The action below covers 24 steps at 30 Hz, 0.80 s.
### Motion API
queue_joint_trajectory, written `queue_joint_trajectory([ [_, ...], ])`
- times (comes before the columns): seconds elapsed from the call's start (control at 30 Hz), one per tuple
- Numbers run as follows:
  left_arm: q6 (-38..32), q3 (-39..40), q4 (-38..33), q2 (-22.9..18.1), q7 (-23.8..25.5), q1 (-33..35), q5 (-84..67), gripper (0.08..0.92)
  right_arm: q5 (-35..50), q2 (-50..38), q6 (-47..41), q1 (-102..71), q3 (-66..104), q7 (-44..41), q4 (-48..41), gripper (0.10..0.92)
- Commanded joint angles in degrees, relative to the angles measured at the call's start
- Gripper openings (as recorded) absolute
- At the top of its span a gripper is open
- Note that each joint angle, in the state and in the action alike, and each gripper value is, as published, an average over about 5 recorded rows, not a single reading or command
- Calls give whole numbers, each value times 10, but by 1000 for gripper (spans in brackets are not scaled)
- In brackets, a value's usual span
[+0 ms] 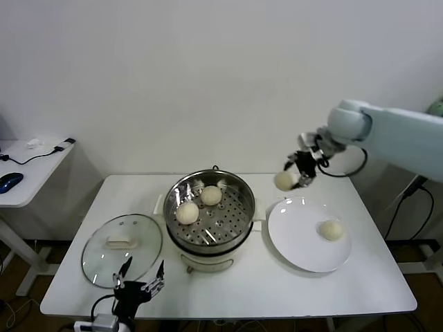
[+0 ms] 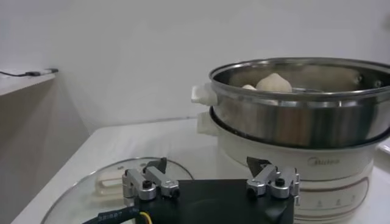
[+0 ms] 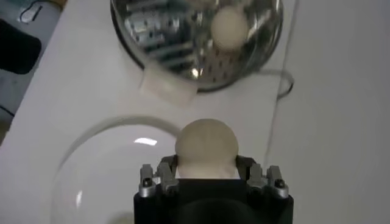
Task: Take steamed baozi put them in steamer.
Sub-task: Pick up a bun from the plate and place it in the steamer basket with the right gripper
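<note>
I should let go of the baozi with my right gripper on the bare front part of the steamer's tray (image 1: pixel 207 234), nearest the front rim.
The steel steamer (image 1: pixel 239 190) stands mid-table with two pale baozi on its perforated tray, one at the front left (image 1: pixel 187 213) and one behind it (image 1: pixel 211 195). My right gripper (image 1: pixel 293 179) is shut on a third baozi (image 1: pixel 284 181) and holds it in the air above the far edge of the white plate, right of the steamer. In the right wrist view that baozi (image 3: pixel 206 146) sits between the jaws, with the steamer (image 3: pixel 152 36) farther off. A fourth baozi (image 1: pixel 331 230) lies on the plate (image 1: pixel 297 242). My left gripper (image 1: pixel 140 279) is open and empty at the table's front edge.
A glass lid (image 1: pixel 104 259) with a white handle lies flat left of the steamer, just beyond my left gripper (image 2: pixel 210 176). The steamer (image 2: pixel 304 115) takes up the right part of the left wrist view. A side desk (image 1: pixel 34 173) with a mouse stands at the far left.
</note>
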Motion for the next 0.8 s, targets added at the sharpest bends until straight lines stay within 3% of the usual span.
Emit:
queue_joint_trajectory([
  [0.03,0,0,0,-1,0,0,0,823,7,149,184,87,-9,-27,31,645],
  [0.27,-2,-4,-6,-2,-1,6,0,823,-107,207,287,-17,-1,-30,40,645],
  [0.8,-5,-11,-4,1,-2,10,-2,823,-210,256,299,-183,3,3,-49,645],
])
